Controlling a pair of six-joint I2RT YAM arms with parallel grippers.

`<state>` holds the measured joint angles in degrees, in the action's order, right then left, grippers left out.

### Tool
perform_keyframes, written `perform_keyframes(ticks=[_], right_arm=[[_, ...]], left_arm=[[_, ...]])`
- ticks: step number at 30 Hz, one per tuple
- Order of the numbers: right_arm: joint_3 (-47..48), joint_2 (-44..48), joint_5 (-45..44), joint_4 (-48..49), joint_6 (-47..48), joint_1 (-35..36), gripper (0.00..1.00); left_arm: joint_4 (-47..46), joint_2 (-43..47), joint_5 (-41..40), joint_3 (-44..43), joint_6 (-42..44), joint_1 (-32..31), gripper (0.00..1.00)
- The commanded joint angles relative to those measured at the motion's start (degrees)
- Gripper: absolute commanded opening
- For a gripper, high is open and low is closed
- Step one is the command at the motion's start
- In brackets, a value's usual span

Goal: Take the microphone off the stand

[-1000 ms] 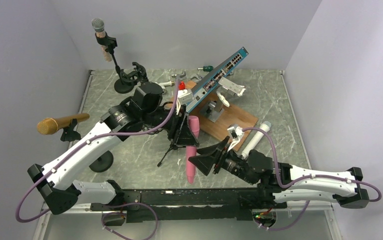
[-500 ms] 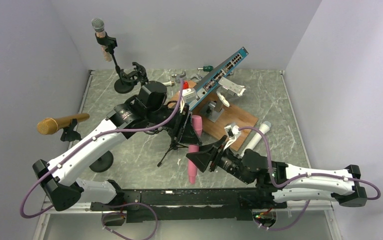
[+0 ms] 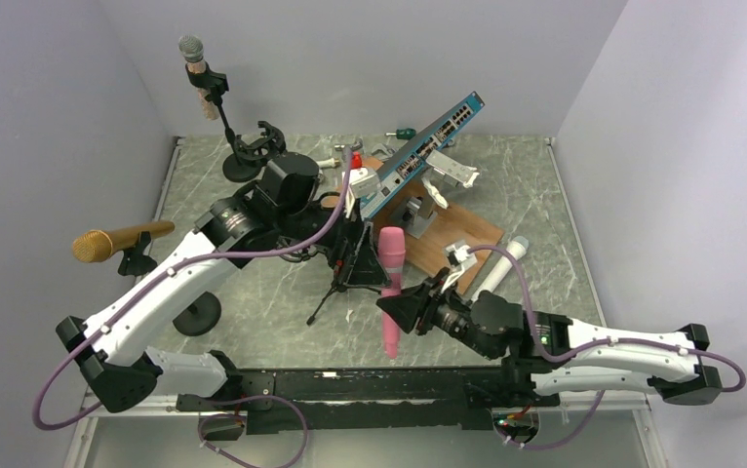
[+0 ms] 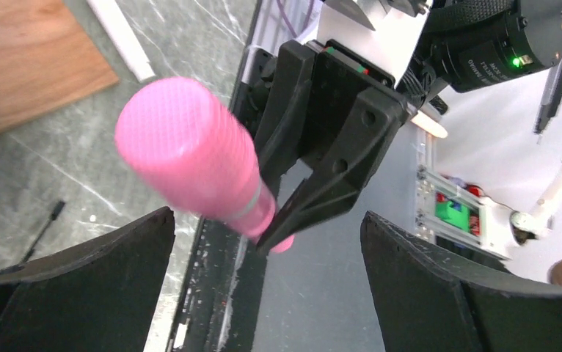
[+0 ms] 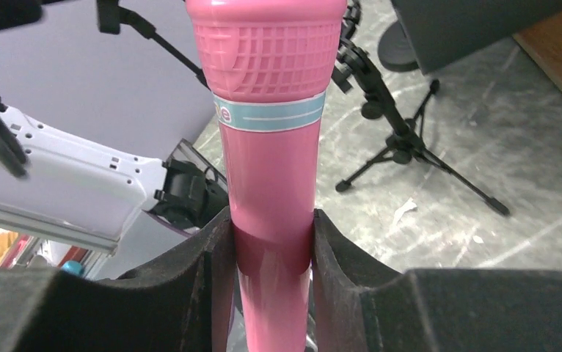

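Note:
Next, my right gripper lays the pink microphone down on the table point(image 3: 507, 292) alongside the white cylinder, away from the wooden board.
The pink microphone point(image 3: 390, 292) hangs head-up over the table's near middle, and my right gripper point(image 3: 395, 311) is shut on its handle. In the right wrist view both pads press the pink microphone point(image 5: 274, 147) below its blue band, right gripper point(image 5: 272, 257). My left gripper point(image 3: 361, 260) stands open just left of the microphone's head, touching nothing. The left wrist view shows the microphone point(image 4: 190, 165) beyond the left gripper point(image 4: 267, 286), whose fingers are wide apart. The small black tripod stand point(image 3: 342, 285) stands on the table to the left, apart from the microphone, stand point(image 5: 403, 147).
A gold microphone point(image 3: 116, 241) sits on a stand at the left. A grey microphone point(image 3: 192, 49) stands on another at the back. A tilted blue network switch point(image 3: 426, 148) rests over a wooden board point(image 3: 457, 239) right of centre, with a white cylinder point(image 3: 501, 263) beside it.
My left gripper opened and let go of the pink microphone. My right gripper closed on its handle, and the microphone now hangs more upright, slightly further right.

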<state>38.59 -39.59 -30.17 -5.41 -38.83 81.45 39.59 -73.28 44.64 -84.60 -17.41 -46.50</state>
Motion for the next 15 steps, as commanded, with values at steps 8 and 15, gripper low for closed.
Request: perform_keyframes(ticks=[8, 15], right_arm=[[2.6, 11.1, -11.3, -41.6, -25.3, -0.1, 0.22], [6.3, 1.4, -19.8, -53.2, -37.2, -1.6, 0.27]], left_arm=[[-2.3, 18.5, -36.5, -0.6, 7.6, -0.3, 1.00], [-10.2, 27.1, -41.1, 6.7, 7.7, -0.2, 0.99]])
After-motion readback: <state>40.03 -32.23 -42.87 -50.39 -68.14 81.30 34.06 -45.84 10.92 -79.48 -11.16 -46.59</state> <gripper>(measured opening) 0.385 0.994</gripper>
